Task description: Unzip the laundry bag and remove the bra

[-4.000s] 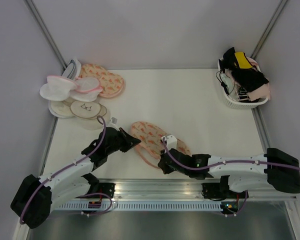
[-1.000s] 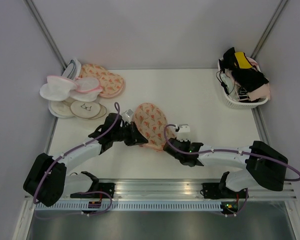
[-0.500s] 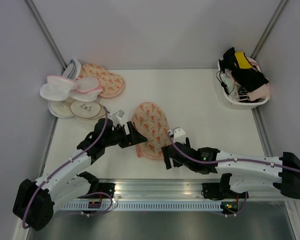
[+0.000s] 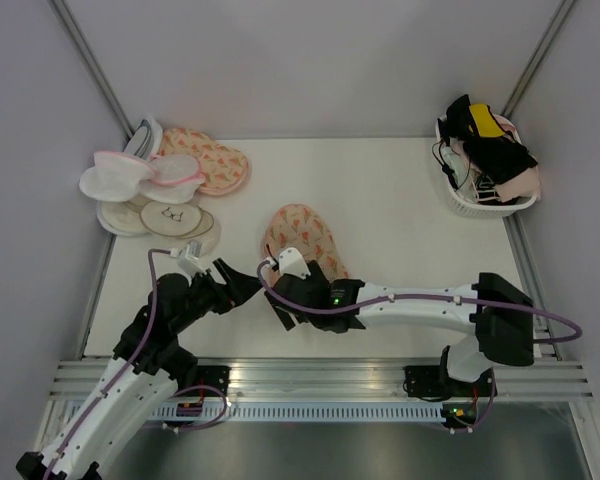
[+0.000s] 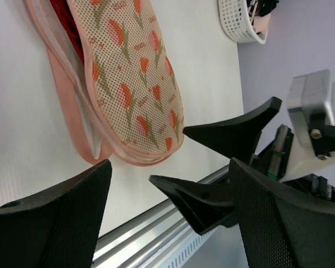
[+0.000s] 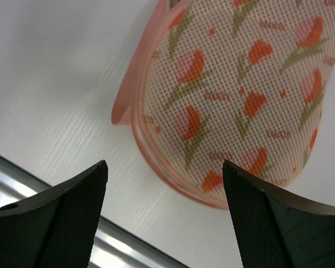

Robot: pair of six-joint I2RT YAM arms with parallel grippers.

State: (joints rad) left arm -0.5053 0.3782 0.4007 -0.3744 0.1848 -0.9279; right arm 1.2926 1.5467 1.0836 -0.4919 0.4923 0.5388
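Observation:
My right gripper needs to next close on the laundry bag's pink edging [image 4: 271, 276] [image 6: 138, 117] at the near end of the bag's gaping side, the side toward my left gripper.
The laundry bag [image 4: 300, 238] lies folded over itself on the white table, peach with an orange print and pink edging. In the left wrist view the laundry bag [image 5: 131, 84] gapes along its left side, and a strip of the deep red bra [image 5: 64, 19] shows inside. My left gripper [image 4: 248, 284] is open just left of the bag's near end, touching nothing. My right gripper [image 4: 283, 312] is open too, just short of the bag's near rim [image 6: 173, 184]. The right gripper's black fingers [image 5: 229, 134] cross the left wrist view. Both pairs of jaws stand wide with nothing between them.
A second printed bag [image 4: 208, 160], white round pouches with pink trim [image 4: 130, 175] and flat round pads [image 4: 175, 220] are piled at the back left. A white basket [image 4: 470, 203] of garments stands at the back right. A metal rail [image 4: 310, 375] runs along the near edge.
Both grippers have opened and let go of the bag. Both have risen higher above the table, the right one swinging left to the bag's near end. The bag lies where it was dropped.

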